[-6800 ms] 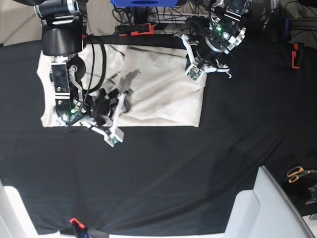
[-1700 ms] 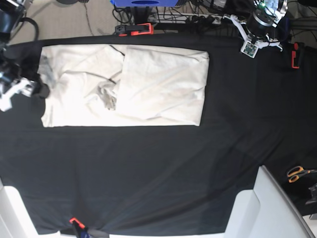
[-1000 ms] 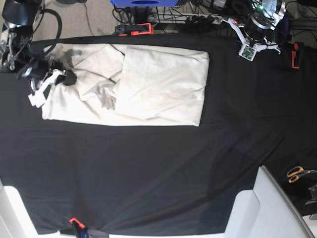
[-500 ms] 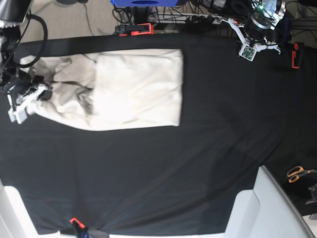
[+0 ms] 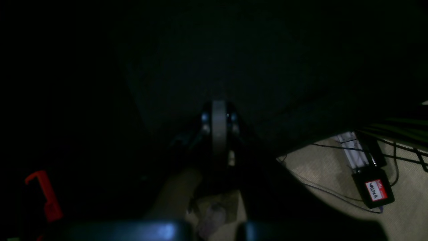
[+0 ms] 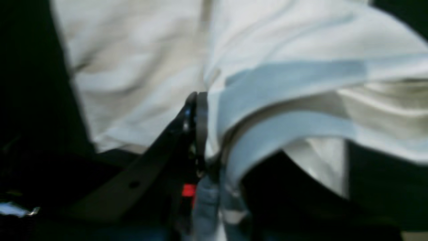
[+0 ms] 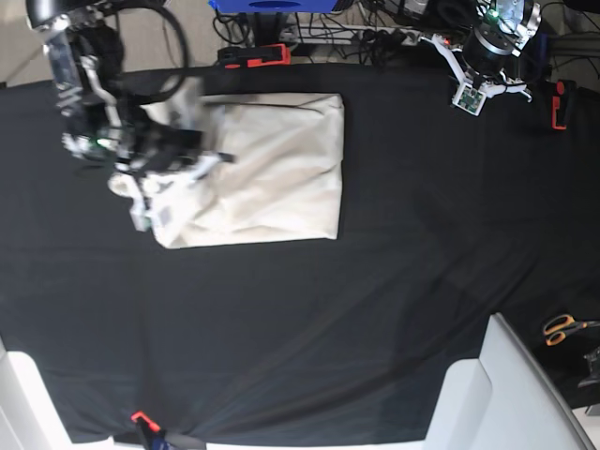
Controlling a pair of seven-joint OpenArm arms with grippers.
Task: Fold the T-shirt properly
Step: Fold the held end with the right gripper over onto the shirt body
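Observation:
Next, my right gripper puts the lifted end of the cream T-shirt down near the outer edge of its flat folded rectangle point(image 7: 317, 180) point(image 6: 90, 44).
The cream T-shirt point(image 7: 281, 169) lies on the black cloth at the upper left of the base view, its right part a flat folded rectangle. My right gripper point(image 7: 173, 178) is over the shirt's left end, shut on a bunched, lifted part of it. In the right wrist view the fingers point(image 6: 200, 110) pinch a fold of the T-shirt point(image 6: 284, 50), which drapes away from them. My left gripper point(image 7: 473, 94) is at the far back right edge, away from the shirt. In the dark left wrist view it point(image 5: 219, 110) looks shut and empty.
The black cloth point(image 7: 375, 309) covers the whole table. Red clamps sit at the back edge point(image 7: 255, 54), back right point(image 7: 560, 103) and front left point(image 7: 141, 418). Orange scissors point(image 7: 567, 328) and a pale bin point(image 7: 497, 394) are at the front right. Cables and a power brick point(image 5: 374, 189) lie behind the table.
My right gripper took hold of the shirt's left end, dragged the shirt leftward, then lifted that end and carried it right over the shirt. The left arm has moved from over the shirt's right part to the back right.

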